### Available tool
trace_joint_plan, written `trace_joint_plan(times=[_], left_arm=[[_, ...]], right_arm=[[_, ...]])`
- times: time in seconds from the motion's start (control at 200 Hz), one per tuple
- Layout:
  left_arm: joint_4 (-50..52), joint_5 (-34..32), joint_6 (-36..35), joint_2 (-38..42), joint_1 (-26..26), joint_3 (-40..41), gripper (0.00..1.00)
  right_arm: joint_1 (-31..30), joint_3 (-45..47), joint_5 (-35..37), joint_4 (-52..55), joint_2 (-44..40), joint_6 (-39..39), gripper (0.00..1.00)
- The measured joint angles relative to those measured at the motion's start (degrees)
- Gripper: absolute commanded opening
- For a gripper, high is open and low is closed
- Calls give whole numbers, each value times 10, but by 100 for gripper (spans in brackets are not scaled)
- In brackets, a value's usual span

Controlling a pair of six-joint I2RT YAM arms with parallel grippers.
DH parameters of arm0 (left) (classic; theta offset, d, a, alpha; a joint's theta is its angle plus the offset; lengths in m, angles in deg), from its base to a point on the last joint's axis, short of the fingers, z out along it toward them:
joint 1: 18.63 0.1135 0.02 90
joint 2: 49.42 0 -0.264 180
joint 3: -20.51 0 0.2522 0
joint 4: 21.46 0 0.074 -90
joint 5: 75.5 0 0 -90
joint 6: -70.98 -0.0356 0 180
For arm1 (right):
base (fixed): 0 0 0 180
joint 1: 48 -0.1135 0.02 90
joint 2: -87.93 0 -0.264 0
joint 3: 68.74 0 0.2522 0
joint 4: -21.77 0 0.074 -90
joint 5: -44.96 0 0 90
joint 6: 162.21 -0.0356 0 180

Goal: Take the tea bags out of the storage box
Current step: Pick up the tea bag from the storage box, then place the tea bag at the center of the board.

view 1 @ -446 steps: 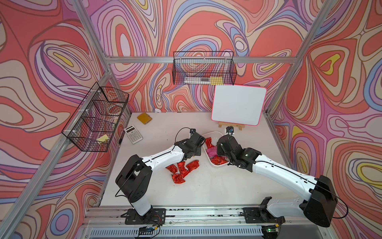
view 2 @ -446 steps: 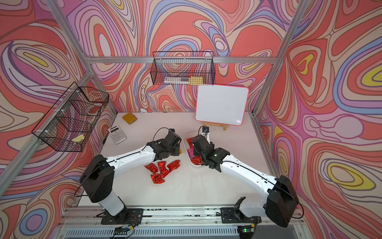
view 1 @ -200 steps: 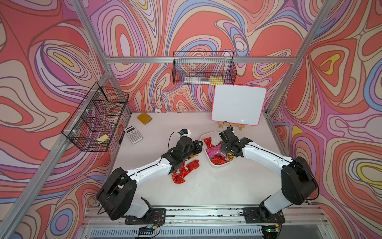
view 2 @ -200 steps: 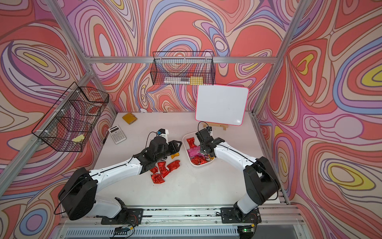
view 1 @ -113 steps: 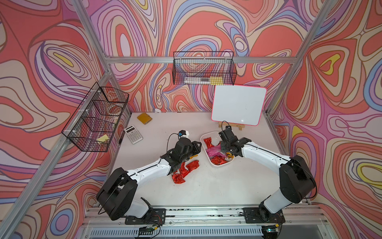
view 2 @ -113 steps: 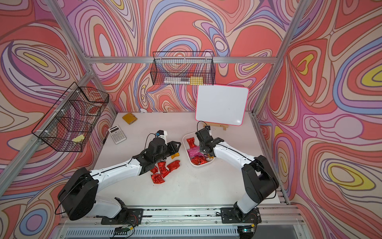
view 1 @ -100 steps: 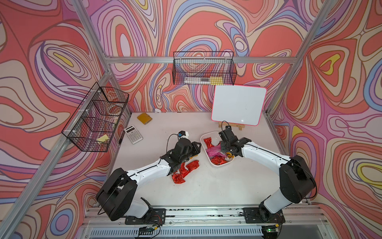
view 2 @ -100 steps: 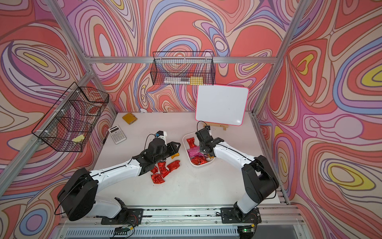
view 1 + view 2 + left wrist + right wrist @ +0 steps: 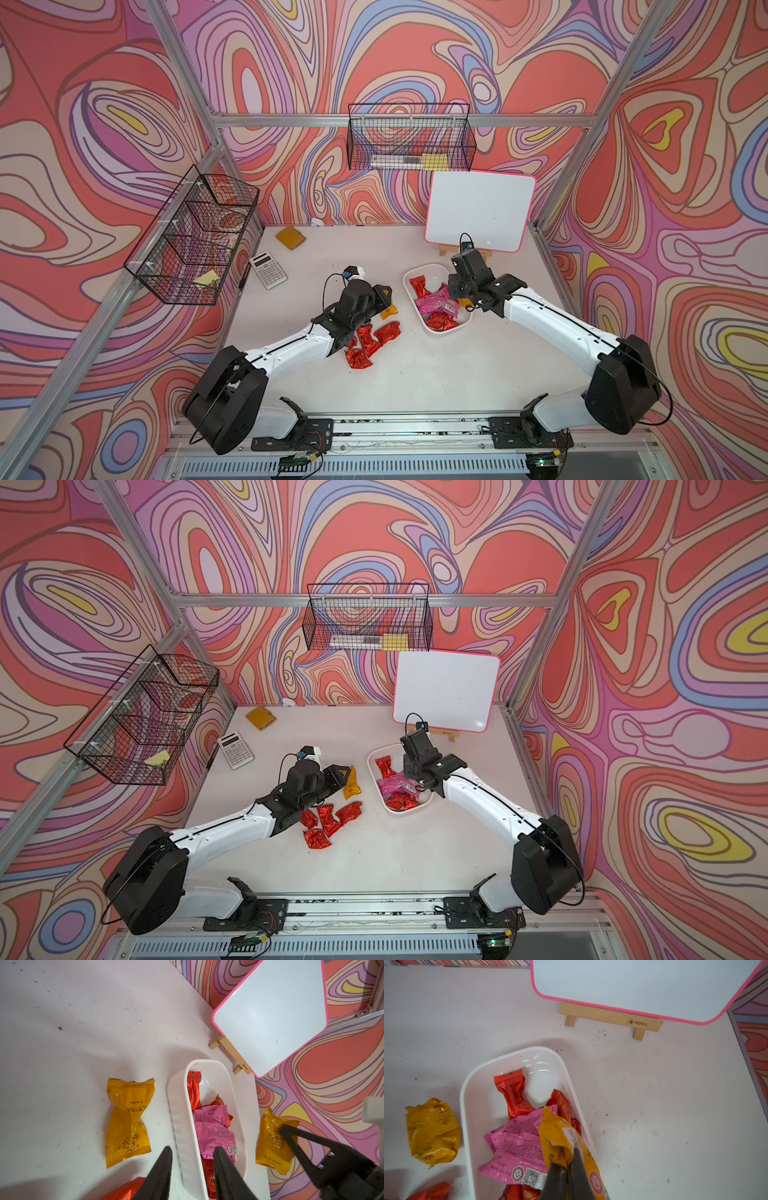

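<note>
My right gripper is to set down the yellow-orange tea bag. It will let go of it next to the other yellow-orange tea bag (image 9: pixel 370 307) (image 9: pixel 392 1138), away from the storage box.
The white storage box (image 9: pixel 434 269) (image 9: pixel 373 757) lies right of the table's middle. It holds pink tea bags (image 9: pixel 436 303) (image 9: pixel 517 1142) and red ones (image 9: pixel 512 1091). My right gripper (image 9: pixel 568 1157) is shut on a yellow-orange tea bag (image 9: pixel 554 1128) (image 9: pixel 270 1140), lifted just over the box's right side. My left gripper (image 9: pixel 193 1149) (image 9: pixel 384 293) hangs open above the table, left of the box (image 9: pixel 176 1118), holding nothing. On the table left of the box lie another yellow-orange tea bag (image 9: pixel 127 1122) (image 9: pixel 351 782) and several red ones (image 9: pixel 372 338) (image 9: pixel 328 818).
A pink-edged whiteboard (image 9: pixel 480 216) on a wooden stand is right behind the box. A calculator (image 9: pixel 268 270) and a mustard-yellow pad (image 9: pixel 291 237) lie at the back left. Black wire baskets hang on the back wall (image 9: pixel 409 139) and the left wall (image 9: pixel 195 237).
My right gripper's jaws have closed on the yellow-orange tea bag in the box. The left gripper has moved left, away from the box, and opened partway.
</note>
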Motion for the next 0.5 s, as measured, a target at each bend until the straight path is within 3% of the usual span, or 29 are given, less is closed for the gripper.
trace_joint_plan(times=[0.25, 0.501], left_arm=[[32, -59, 30, 102, 6, 56, 37], [127, -161, 78, 261, 8, 147, 37]], right_arm=[[-39, -66, -103, -19, -6, -20, 1], [-131, -104, -216, -94, 83, -93, 2]])
